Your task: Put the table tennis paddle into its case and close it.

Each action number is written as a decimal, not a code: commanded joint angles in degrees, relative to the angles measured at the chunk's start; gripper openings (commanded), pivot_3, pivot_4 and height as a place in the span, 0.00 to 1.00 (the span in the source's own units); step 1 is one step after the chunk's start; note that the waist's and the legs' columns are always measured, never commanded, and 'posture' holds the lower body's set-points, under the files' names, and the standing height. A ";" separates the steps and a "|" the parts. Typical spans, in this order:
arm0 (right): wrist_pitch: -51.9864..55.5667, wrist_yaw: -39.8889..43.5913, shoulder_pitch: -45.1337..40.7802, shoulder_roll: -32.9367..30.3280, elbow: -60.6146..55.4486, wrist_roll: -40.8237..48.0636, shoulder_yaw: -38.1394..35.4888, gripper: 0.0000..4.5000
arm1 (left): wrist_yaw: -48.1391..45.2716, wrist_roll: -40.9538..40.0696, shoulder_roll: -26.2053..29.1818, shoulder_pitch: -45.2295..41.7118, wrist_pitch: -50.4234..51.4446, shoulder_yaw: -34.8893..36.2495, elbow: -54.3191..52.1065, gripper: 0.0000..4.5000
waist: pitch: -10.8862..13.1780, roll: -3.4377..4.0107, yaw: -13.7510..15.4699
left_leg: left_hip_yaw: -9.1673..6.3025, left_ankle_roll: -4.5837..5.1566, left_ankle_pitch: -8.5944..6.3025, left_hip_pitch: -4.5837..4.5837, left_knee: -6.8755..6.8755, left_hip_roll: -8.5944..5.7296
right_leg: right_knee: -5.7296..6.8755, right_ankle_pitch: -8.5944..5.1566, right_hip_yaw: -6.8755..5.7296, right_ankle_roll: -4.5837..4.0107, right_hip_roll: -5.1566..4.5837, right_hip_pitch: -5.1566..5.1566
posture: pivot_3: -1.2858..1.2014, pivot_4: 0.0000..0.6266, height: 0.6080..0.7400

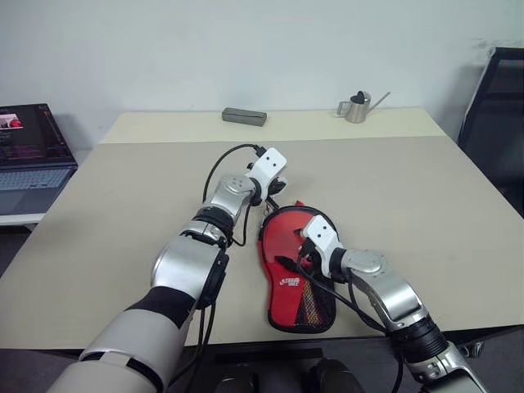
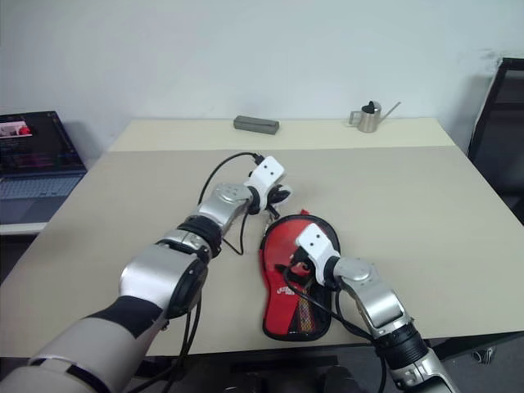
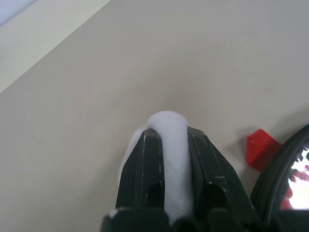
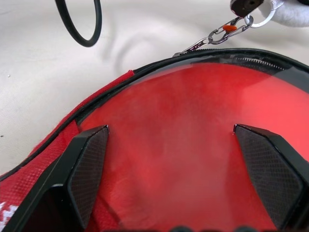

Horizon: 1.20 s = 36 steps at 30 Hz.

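The white pull in my left gripper will be released onto the table (image 1: 305, 196) (image 3: 259, 107) just past the red case's far end, by its red tab.
The red case (image 1: 284, 288), with black edging and a mesh pocket, lies on the table (image 1: 426, 196) in front of me. Inside its black zip edge is a smooth red surface (image 4: 183, 111), seemingly the table tennis paddle's face; its handle is hidden. My left gripper (image 1: 277, 185) is at the case's far end, shut on a white pull (image 3: 167, 124). A ring and small chain (image 4: 217, 35) link that pull to the zip. My right gripper (image 4: 170, 127) presses down on the case's round part, open, with its fingers (image 4: 91, 164) spread wide over the red surface.
A grey box (image 1: 244, 116) and a metal watering can (image 1: 357, 107) stand at the table's far edge. A laptop (image 1: 29, 155) sits on a side table at the left, and a black chair (image 1: 501, 115) stands at the right. A black cable (image 1: 219, 164) loops off my left wrist.
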 commanded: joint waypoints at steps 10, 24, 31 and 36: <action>8.05 -3.31 8.15 1.13 -1.78 -0.86 4.86 1.00 | 6.64 2.82 -2.40 -3.65 -2.09 0.69 -0.47 0.07 | 0.00 0.00 0.17 | 0.01 -0.01 -0.01 -0.03 -0.05 0.00 | -0.11 -0.01 0.00 0.02 0.00 -0.01 | 0.52 0.24 1.00; 10.41 -6.79 11.09 2.10 -5.80 -0.64 5.03 1.00 | 12.26 8.96 -4.18 -5.40 -3.61 -1.57 0.06 0.07 | -0.01 -0.02 0.31 | 0.01 -0.02 -0.02 -0.03 -0.06 0.00 | -0.12 -0.02 -0.01 0.03 0.01 0.00 | 0.52 0.24 1.00; 12.26 -8.64 13.68 1.62 -9.59 -0.59 5.01 1.00 | 16.88 10.75 -6.41 -7.13 -3.51 -1.72 0.25 0.07 | -0.01 -0.02 0.42 | 0.02 -0.02 -0.02 -0.06 -0.06 0.00 | -0.15 -0.03 -0.04 0.04 0.01 0.00 | 0.52 0.24 1.00; 12.94 -8.93 15.06 0.83 -11.33 -0.58 5.14 1.00 | 20.36 12.21 -7.10 -8.08 -3.41 -2.18 0.40 0.07 | -0.01 -0.02 0.43 | 0.03 -0.03 -0.02 -0.06 -0.05 -0.01 | -0.15 -0.03 -0.04 0.05 0.01 0.00 | 0.52 0.24 1.00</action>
